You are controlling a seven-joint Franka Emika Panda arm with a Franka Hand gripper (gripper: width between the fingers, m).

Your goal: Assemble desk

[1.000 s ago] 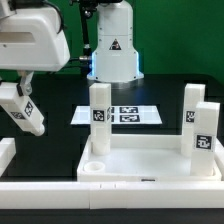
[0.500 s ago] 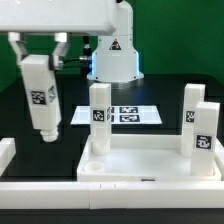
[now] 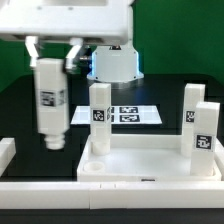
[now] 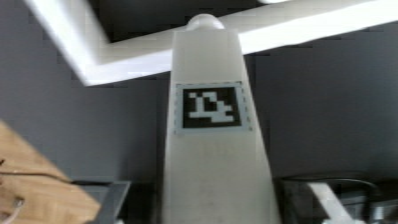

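Note:
Next, I release the fourth leg, now hanging upright beside the tabletop, upright in the empty front socket of the tabletop (image 3: pixel 92 167).
The desk tabletop (image 3: pixel 150 160) lies upside down near the front, white and rimmed. Three legs stand in its corners: one at the back left (image 3: pixel 98 118) and two on the exterior view's right (image 3: pixel 191 113) (image 3: pixel 203 138). Its front left socket (image 3: pixel 90 168) is empty. My gripper (image 3: pixel 53 56) is shut on the top of a fourth leg (image 3: pixel 50 105), which hangs upright to the left of the tabletop, its tip above the black table. In the wrist view this tagged leg (image 4: pixel 210 130) runs between the fingers (image 4: pixel 111 200) of my gripper (image 4: pixel 214 208).
The marker board (image 3: pixel 128 116) lies flat behind the tabletop. Low white border walls run along the exterior view's left (image 3: pixel 6 152) and front (image 3: pixel 40 190). The robot's base (image 3: pixel 112 55) stands at the back. A white angled rim (image 4: pixel 107 55) shows beyond the leg's tip.
The held leg has swung from tilted at the far left to upright. It has also moved right, toward the tabletop's left side. The grip has stayed the same.

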